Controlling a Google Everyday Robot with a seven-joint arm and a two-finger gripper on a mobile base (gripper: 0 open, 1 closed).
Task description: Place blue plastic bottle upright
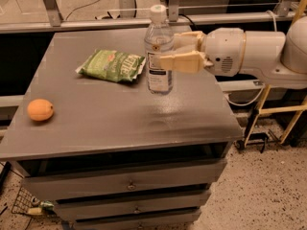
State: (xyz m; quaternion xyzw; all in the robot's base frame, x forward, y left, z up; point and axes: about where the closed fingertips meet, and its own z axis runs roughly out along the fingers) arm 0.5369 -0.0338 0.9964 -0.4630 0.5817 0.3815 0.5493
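Next, I let go of the plastic bottle with my gripper, upright on the grey cabinet top, between the snack bag and front edge [158, 113].
The plastic bottle [158, 40] is held upright in the air above the grey cabinet top [120, 114], right of centre. It is clear with a white cap and a white label. My gripper [168, 49] reaches in from the right at the bottle's mid-height. Its cream fingers [184, 61] are closed, one in front of the bottle and one behind its right side. The front fingertip overlaps the label's right edge, and the bottle is still held by my gripper.
A green snack bag [112, 66] lies just left of the bottle. An orange [40, 110] sits near the left edge. Drawers are below the top. A metal rail runs behind the cabinet, and a yellow frame stands on the floor at the right.
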